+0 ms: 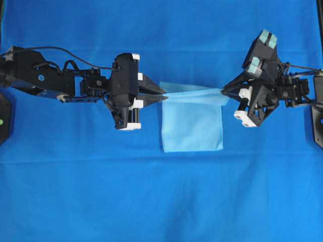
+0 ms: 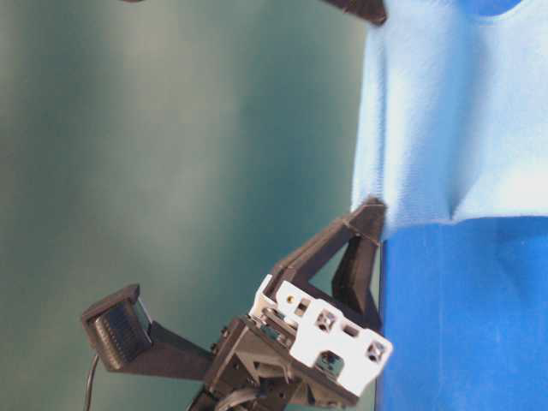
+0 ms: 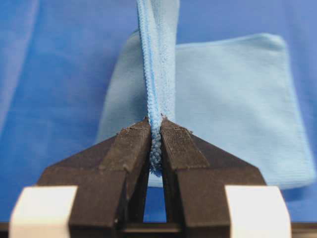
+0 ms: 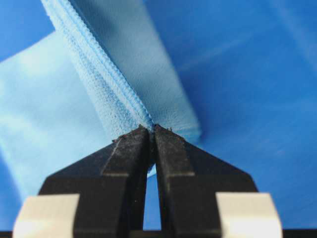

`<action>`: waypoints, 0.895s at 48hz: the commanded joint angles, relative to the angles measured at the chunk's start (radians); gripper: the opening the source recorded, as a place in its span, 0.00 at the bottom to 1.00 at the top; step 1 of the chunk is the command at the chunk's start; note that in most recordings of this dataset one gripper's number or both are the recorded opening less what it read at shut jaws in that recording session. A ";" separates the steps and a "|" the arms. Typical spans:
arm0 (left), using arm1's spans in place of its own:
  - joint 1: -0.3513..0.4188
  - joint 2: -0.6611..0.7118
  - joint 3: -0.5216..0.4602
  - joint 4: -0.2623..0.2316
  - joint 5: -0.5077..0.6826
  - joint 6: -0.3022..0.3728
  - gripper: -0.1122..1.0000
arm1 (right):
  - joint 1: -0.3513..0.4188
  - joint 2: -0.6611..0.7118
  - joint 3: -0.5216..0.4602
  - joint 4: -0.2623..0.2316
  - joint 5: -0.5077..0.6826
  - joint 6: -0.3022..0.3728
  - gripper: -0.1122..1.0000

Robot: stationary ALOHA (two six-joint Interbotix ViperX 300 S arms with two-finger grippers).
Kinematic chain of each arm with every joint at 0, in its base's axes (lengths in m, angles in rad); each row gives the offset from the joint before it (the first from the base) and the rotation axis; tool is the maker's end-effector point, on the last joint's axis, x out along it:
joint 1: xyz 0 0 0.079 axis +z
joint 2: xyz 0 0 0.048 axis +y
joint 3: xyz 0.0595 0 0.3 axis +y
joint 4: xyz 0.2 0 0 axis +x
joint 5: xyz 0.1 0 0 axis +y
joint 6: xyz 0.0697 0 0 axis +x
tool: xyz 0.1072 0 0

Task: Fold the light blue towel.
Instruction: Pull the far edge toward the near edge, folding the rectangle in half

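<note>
Next, I let go of the towel corner in my left gripper, now near the deep blue sheet's middle, over the flat towel's lower corner (image 1: pixel 164 146) (image 3: pixel 299 175) on that gripper's side.
The light blue towel (image 1: pixel 193 123) hangs between my two grippers near the middle of the deep blue sheet, its upper edge stretched taut and its lower part draping down onto the sheet. My left gripper (image 1: pixel 163 94) is shut on the towel's left corner; the hem (image 3: pixel 155 99) is pinched between its black fingers. On the other side my right gripper (image 1: pixel 222 91) is shut on the right corner, where the towel (image 4: pixel 114 94) bunches at the fingertips. From table level the towel (image 2: pixel 454 120) hangs as a sheet above one gripper (image 2: pixel 370 214).
The deep royal-blue sheet (image 1: pixel 161 201) covers the whole table. Dark arm bases stand at the far left (image 1: pixel 4 118) and far right (image 1: pixel 317 121) edges.
</note>
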 commanded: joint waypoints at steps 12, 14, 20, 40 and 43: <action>-0.127 0.066 -0.023 -0.006 -0.032 -0.043 0.15 | 0.126 0.058 0.008 0.002 0.055 0.094 0.15; -0.135 0.086 -0.026 -0.006 -0.041 -0.054 0.15 | 0.133 0.078 0.008 0.003 0.048 0.101 0.15; -0.144 0.149 -0.037 -0.006 -0.064 -0.074 0.15 | 0.137 0.146 0.011 0.003 0.000 0.120 0.15; -0.196 0.212 -0.058 -0.006 -0.106 -0.097 0.15 | 0.161 0.235 0.006 0.003 -0.147 0.133 0.15; -0.196 0.213 -0.058 -0.006 -0.106 -0.097 0.15 | 0.161 0.235 0.008 0.003 -0.149 0.133 0.15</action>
